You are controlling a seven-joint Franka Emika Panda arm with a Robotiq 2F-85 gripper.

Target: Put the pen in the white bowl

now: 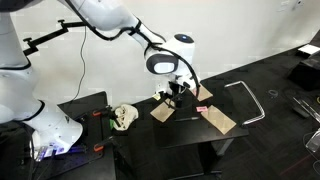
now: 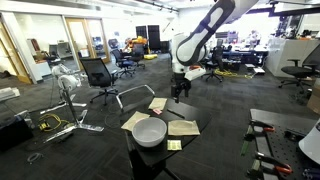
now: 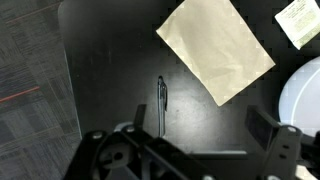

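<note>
Next, the gripper moves down to the pen's body [image 1: 187,119] [image 3: 162,122], just past the pen's clip, and closes there.
The pen [image 3: 162,105] is thin and dark. It lies on the black table [image 3: 110,60], lengthwise in the wrist view. My gripper [image 3: 198,122] is open and empty above the table, with the pen just inside its left finger. The white bowl [image 3: 305,95] shows at the right edge of the wrist view, past the right finger. In an exterior view the bowl [image 2: 150,132] stands at the near side of the small table, and my gripper [image 2: 179,93] hangs over the far side. In both exterior views the pen shows as a thin line on the table.
A tan paper sheet [image 3: 215,45] lies beyond the pen, and a small printed slip [image 3: 300,20] lies near the bowl. More sheets [image 2: 183,127] lie around the bowl. The table edge [image 3: 65,90] drops to carpet on the left. Office chairs [image 2: 100,75] stand nearby.
</note>
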